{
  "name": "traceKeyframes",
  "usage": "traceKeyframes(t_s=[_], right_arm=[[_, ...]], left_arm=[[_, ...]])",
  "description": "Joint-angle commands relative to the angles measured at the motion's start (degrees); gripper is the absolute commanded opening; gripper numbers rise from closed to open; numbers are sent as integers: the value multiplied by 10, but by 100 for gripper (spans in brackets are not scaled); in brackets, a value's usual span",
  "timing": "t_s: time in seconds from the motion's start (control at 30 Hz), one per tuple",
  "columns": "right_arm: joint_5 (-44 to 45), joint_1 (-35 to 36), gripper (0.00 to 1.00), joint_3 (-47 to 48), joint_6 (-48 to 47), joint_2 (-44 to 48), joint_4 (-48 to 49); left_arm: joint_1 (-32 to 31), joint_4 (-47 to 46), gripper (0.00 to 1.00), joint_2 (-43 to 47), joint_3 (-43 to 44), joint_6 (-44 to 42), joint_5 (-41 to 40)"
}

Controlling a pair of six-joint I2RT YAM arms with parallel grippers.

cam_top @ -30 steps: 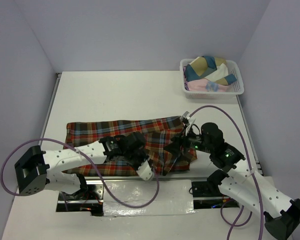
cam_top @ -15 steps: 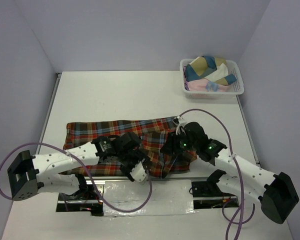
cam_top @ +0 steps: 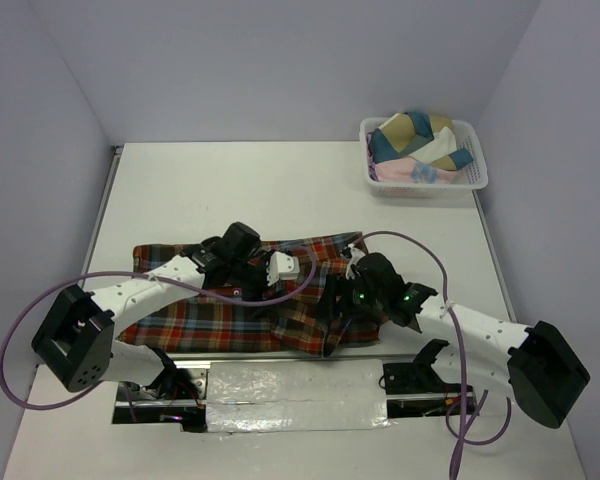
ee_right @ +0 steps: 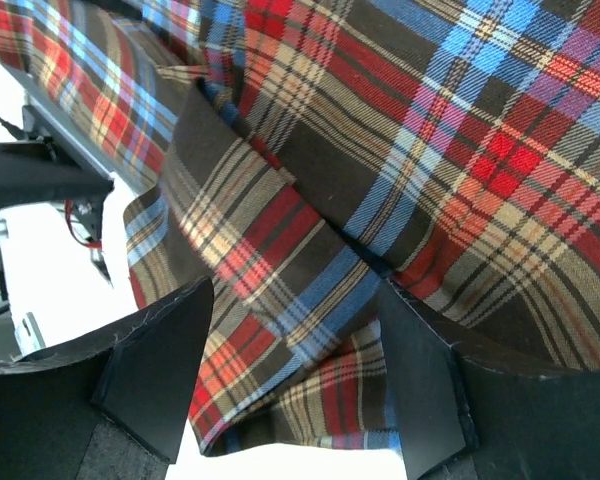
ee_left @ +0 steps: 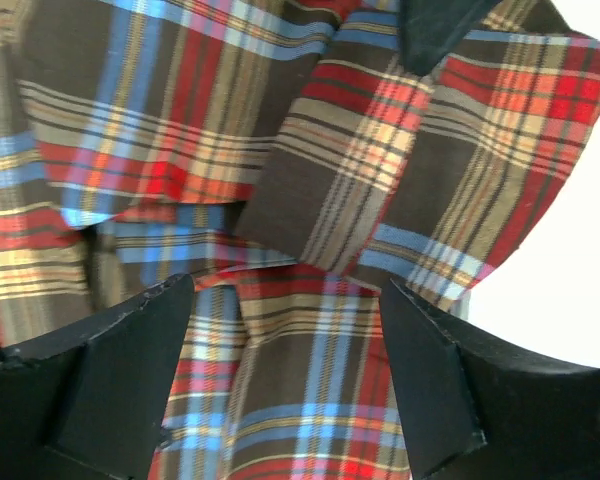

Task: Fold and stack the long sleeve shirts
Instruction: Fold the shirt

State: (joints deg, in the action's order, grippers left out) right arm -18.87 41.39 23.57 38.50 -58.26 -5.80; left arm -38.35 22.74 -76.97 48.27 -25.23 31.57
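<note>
Next, I pinch the doubled flap that lies rumpled across the shirt's end with my left gripper, beside my right gripper (ee_left: 342, 160), before both grippers pull it toward the shirt's far edge.
One long sleeve shirt (cam_top: 195, 315), plaid flannel in red-orange, brown and blue, lies spread across the near half of the table, rumpled into folds at its right end. My left gripper (cam_top: 292, 270) hovers over the shirt's far middle. In the left wrist view this left gripper (ee_left: 285, 375) is open, with layered plaid cloth (ee_left: 320, 200) below the gap. My right gripper (cam_top: 327, 305) is low over the rumpled right end. Seen from the right wrist, the right gripper (ee_right: 290, 385) is open too, a folded cloth edge (ee_right: 280, 270) lying between its fingers.
A white slotted basket (cam_top: 475, 178) holding blue, tan, white and pink cloth stands at the far right corner. A shiny metal plate (cam_top: 280, 385) runs along the near edge between the arm bases. Purple cables loop beside both arms.
The left gripper has opened, letting go of the cloth, and swung from the shirt's near edge to its far middle. The right arm has stretched lower and leftward over the shirt's right end.
</note>
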Motion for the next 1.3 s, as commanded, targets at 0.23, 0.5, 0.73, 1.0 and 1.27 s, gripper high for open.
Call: traceKeyframes(t_s=[0.23,0.5,0.73,1.0,1.27], right_arm=[[-12,25,73,2,2,-88,84],[-21,26,65,24,-26,-124,95],[-27,27,27,17,-30,-117,94],[-14,27,15,32,-74,-68,46],[25,36,0,42,-134,34,-1]], left_arm=[[-4,-138,93,-27,-28,98,57],[-19,-189,88,-57,-34,131,43],[-41,-185,60,-62,-41,131,87],[-41,-173,0,-49,-38,119,85],[-41,-105,0,-25,1,26,111]])
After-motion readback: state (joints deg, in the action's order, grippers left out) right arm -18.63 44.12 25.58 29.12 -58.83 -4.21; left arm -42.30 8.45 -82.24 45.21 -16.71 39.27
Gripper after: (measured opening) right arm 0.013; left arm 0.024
